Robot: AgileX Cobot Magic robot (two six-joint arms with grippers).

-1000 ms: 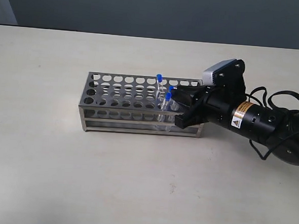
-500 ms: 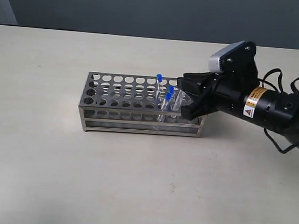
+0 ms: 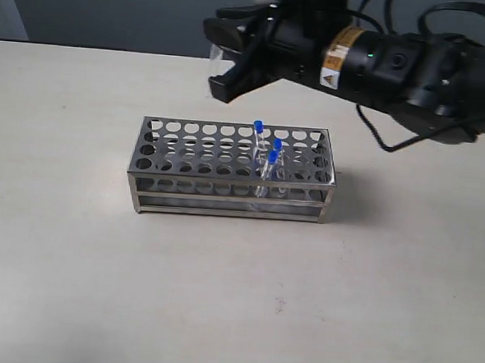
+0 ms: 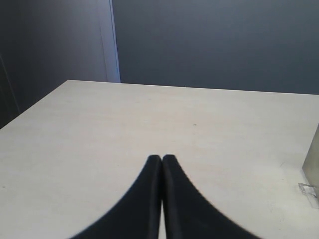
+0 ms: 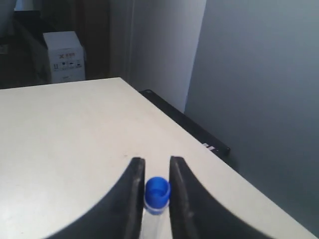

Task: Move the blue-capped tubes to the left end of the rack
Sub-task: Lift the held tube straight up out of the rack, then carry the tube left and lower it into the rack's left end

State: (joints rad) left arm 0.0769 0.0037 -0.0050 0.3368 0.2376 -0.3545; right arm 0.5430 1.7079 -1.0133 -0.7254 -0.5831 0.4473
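My right gripper will let go of the blue-capped tube, which will leave it in the back corner hole at the silver rack's empty end (image 3: 156,126).
The silver rack (image 3: 196,157) stands mid-table. Three blue-capped tubes (image 3: 271,157) rise from holes towards its right end. High above the rack's back edge, my right gripper (image 3: 213,58) is shut on a fourth blue-capped tube (image 3: 217,61). In the right wrist view the blue cap (image 5: 157,191) sits squeezed between the two black fingers of the right gripper (image 5: 157,162), with the clear tube body running back from it. My left gripper (image 4: 162,159) is shut on nothing above bare table, and the exterior view does not show it.
The holes on the rack's left half (image 3: 167,140) hold nothing. A grey metal edge (image 4: 312,164) shows at the border of the left wrist view. A dark wall runs behind the table, and a white box (image 5: 64,63) stands beyond the table's far edge.
My right gripper has risen from the rack's right end and swung up and to the left, taking one blue-capped tube out of the rack. Three tubes stay in place.
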